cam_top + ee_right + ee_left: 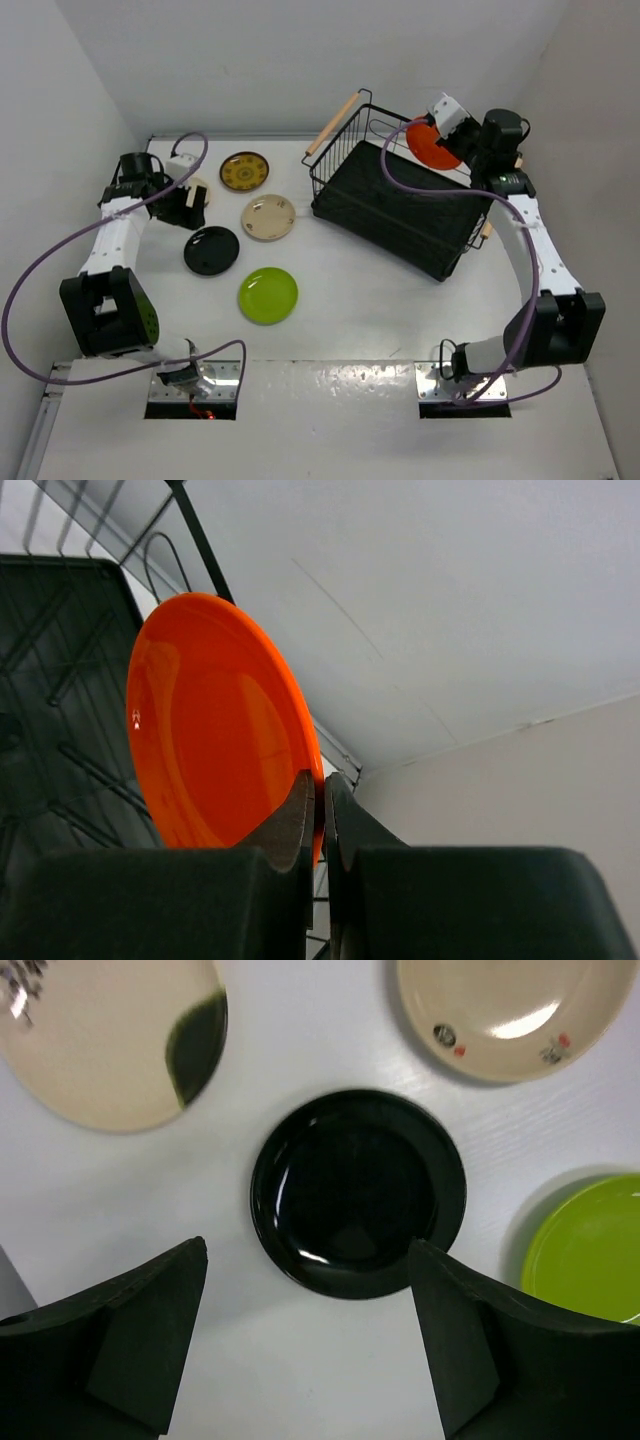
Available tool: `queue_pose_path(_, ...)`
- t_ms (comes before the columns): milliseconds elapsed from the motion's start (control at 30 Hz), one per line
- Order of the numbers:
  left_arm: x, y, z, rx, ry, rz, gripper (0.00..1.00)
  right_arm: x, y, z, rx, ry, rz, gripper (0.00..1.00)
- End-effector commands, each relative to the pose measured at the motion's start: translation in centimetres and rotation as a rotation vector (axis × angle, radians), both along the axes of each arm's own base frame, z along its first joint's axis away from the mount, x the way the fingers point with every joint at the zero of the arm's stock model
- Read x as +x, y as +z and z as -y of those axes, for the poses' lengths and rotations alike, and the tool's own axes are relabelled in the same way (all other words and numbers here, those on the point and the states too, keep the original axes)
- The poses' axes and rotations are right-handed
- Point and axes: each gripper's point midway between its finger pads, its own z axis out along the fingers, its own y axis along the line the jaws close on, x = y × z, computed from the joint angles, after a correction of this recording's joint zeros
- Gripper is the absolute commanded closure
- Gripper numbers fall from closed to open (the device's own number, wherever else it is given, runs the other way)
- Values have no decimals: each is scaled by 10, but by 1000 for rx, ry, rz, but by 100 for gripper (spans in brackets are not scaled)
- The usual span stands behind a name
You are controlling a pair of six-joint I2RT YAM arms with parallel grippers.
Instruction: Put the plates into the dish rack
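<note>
The black plate's rim (pixel 187 243) (pixel 261 1228) has a side farthest from the dish rack. My left gripper goes to the rim there next and closes on it.
My right gripper (pixel 448 140) is shut on the rim of the orange-red plate (pixel 430 147) and holds it on edge over the middle of the back side of the black wire dish rack (pixel 400 205). The right wrist view shows the plate (pixel 220 720) pinched between the fingers (pixel 322 790), above the rack's base (pixel 60 680). My left gripper (pixel 192 212) is open and empty above the table, just short of the glossy black plate (pixel 358 1192). The cream plate with the dark patch (pixel 100 1040), the beige speckled plate (pixel 510 1010) and the lime green plate (pixel 585 1250) lie around it.
The brown-gold patterned plate (pixel 244 171) lies at the back, left of the rack. The beige plate (pixel 269 217), black plate (pixel 211 250) and green plate (pixel 268 295) lie on the left half of the table. The rack's wooden handle (pixel 331 123) points toward the back wall.
</note>
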Motion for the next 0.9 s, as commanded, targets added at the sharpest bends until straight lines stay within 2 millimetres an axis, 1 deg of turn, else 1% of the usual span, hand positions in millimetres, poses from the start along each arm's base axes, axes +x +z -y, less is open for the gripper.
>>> queue_pose_path(0,31,46,6,16,-27,141,14,22,-3,4,-26,33,78,100)
queue_pose_path(33,29,49,8,24,-30,127,14,24,-16,26,-20,-14,61,100)
queue_pose_path(67,33,60,6,34,-24,138,14,33,-27,31,-15,-25,58,100)
queue_pose_path(100,31,63,6,33,-24,132,14,35,-31,33,-16,-32,60,100)
queue_pose_path(133,27,64,10,45,-52,118,14,37,-39,39,-21,-45,63,100)
queue_pose_path(167,26,63,13,52,-73,113,14,43,-46,42,-37,-50,73,100)
queue_pose_path(200,28,68,10,70,-74,126,14,45,-50,47,-46,-64,74,100)
queue_pose_path(233,29,68,20,69,-98,127,14,48,-46,50,-55,-73,90,100)
queue_pose_path(267,29,68,18,77,-92,125,14,53,-57,55,-55,-85,72,100)
queue_pose_path(300,29,68,26,61,-106,126,14,57,-55,58,-50,-95,84,100)
queue_pose_path(333,31,60,28,45,-116,106,14,59,-58,61,-45,-105,82,100)
queue_pose_path(367,32,57,40,31,-150,98,14,60,-60,68,-36,-112,79,100)
queue_pose_path(467,39,48,53,5,-143,76,16,62,-68,67,-10,-86,53,100)
queue_pose_path(500,40,44,53,3,-143,66,16,61,-74,66,-10,-80,30,100)
queue_pose_path(567,40,44,57,9,-160,68,16,61,-83,65,-29,-65,11,100)
queue_pose_path(600,40,43,54,22,-151,66,16,61,-90,66,-49,-63,-1,100)
queue_pose_path(633,38,38,51,37,-138,53,16,61,-90,67,-49,-68,4,100)
queue_pose_path(667,36,39,49,45,-132,53,16,60,-91,66,-48,-63,-1,100)
queue_pose_path(700,35,42,49,46,-132,62,16,59,-87,67,-48,-62,7,100)
queue_pose_path(733,33,38,49,45,-132,52,16,58,-90,68,-48,-65,4,100)
queue_pose_path(767,31,35,49,49,-139,44,16,59,-86,65,-46,-52,17,100)
queue_pose_path(800,31,35,49,49,-139,44,16,58,-84,68,-57,-51,25,100)
queue_pose_path(833,29,30,49,47,-140,32,16,59,-87,69,-56,-46,18,100)
queue_pose_path(867,29,30,49,47,-140,32,16,60,-96,72,-80,-41,7,100)
